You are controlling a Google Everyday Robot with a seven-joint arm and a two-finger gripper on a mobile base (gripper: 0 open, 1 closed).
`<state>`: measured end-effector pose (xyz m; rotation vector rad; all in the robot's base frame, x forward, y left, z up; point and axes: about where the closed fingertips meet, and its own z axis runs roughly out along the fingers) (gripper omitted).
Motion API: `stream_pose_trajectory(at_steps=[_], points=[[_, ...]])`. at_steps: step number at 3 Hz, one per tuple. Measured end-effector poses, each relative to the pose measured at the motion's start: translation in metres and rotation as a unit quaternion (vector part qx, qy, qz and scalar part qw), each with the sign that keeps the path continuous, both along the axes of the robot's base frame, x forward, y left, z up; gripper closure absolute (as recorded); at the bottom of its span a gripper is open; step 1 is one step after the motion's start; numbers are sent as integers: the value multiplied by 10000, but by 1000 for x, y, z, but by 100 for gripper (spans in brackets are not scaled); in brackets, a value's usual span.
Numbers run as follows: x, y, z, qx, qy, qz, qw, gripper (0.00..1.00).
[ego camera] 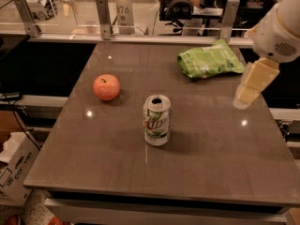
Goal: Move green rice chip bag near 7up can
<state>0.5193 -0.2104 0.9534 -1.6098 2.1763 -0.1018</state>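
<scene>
My gripper needs to next move over to the green rice chip bag and close on the bag's crinkled middle (214, 59), so that I can lift it.
The green rice chip bag (210, 60) lies crinkled on the far right part of the brown table (93, 158). The 7up can (156, 120) stands upright near the table's middle, its top open. My gripper (248, 90) hangs over the table's right side, just right of and nearer than the bag, above the surface. Its pale yellow fingers point down and to the left. It holds nothing that I can see.
An orange-red apple (106, 87) sits on the left part of the table. A metal rail with posts (103, 13) runs along the far edge. A cardboard box (14, 170) stands on the floor at the left.
</scene>
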Motion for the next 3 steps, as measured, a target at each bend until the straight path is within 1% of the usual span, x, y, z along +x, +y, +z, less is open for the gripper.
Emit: stream_pose_trajectory(at_steps=[1, 2, 3], points=[[36, 0, -4, 159, -190, 59, 9997, 0], [79, -1, -15, 99, -295, 362, 9989, 0], [125, -1, -35, -80, -276, 761, 9967, 0]])
